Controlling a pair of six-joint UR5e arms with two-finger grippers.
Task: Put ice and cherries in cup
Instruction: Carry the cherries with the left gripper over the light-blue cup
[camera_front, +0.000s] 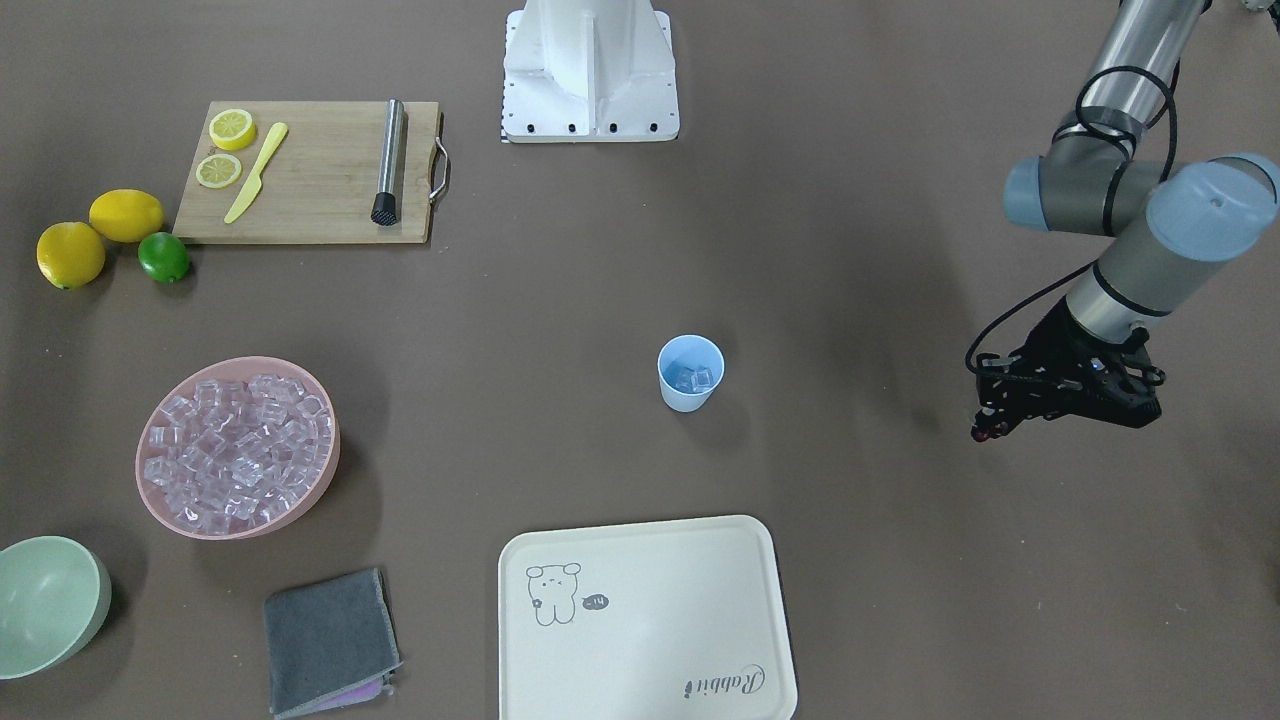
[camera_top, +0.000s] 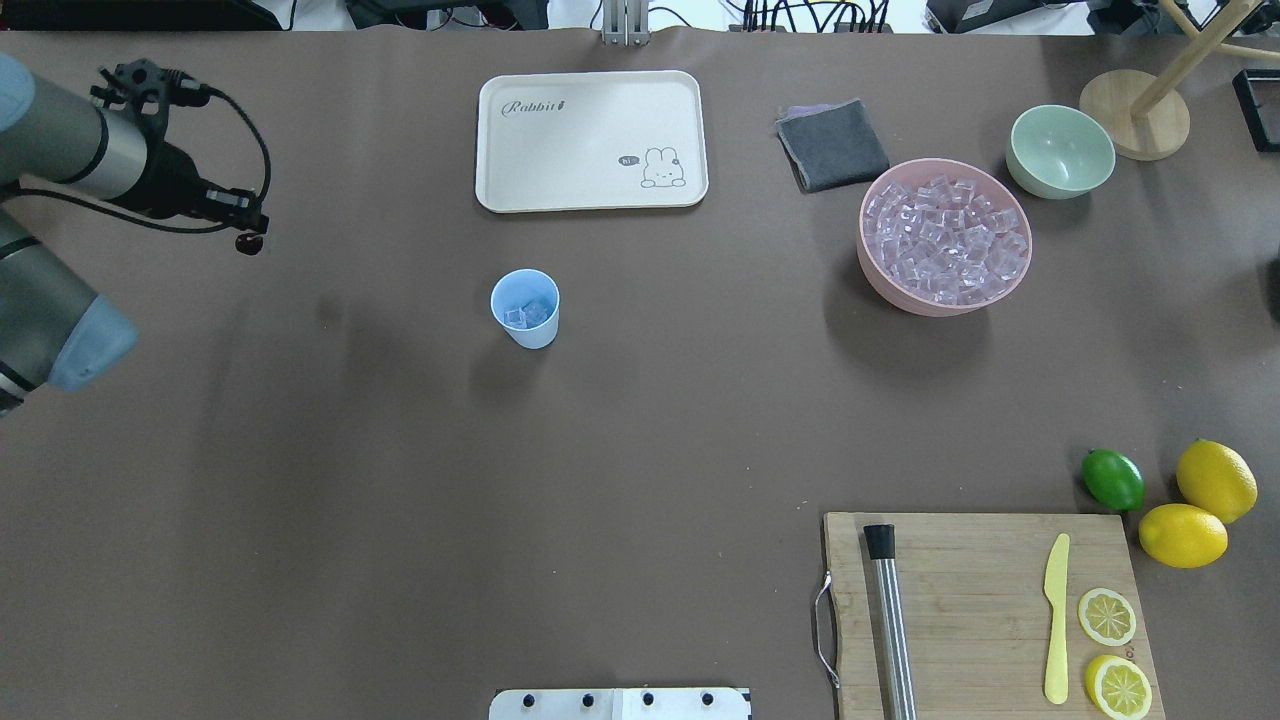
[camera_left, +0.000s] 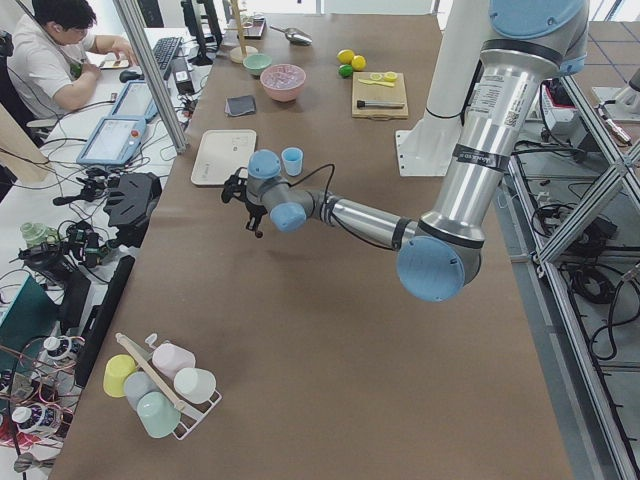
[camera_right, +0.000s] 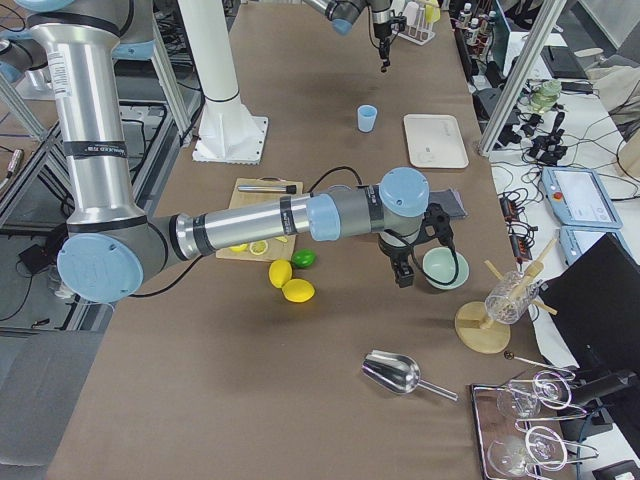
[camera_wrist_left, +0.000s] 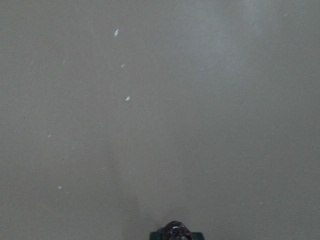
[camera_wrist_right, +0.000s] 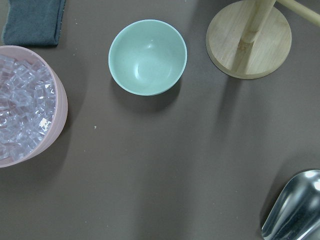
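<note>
Next, I let the cherries go with my left gripper on the ice cubes inside the light-blue cup (camera_front: 683, 376).
The light-blue cup (camera_top: 525, 308) stands upright mid-table with a few ice cubes (camera_front: 694, 379) inside. Most of the ice (camera_top: 945, 237) fills the pink bowl (camera_top: 880, 280) on the robot's right. My left gripper (camera_top: 247, 238) hangs over bare table far to the left of the cup, shut on a small dark red thing at its tips, the cherries (camera_front: 979, 432). In the left wrist view only the dark tip (camera_wrist_left: 175, 232) shows above the tabletop. My right gripper (camera_right: 403, 275) hovers near the pale green bowl (camera_wrist_right: 147, 57); whether it is open or shut I cannot tell.
A cream tray (camera_top: 590, 140) and a grey cloth (camera_top: 832, 145) lie beyond the cup. A cutting board (camera_top: 985, 610) carries lemon slices, a yellow knife and a steel muddler. Lemons and a lime (camera_top: 1112, 478) sit beside it. A metal scoop (camera_wrist_right: 295, 210) and a wooden stand (camera_wrist_right: 250, 40) are at the right end.
</note>
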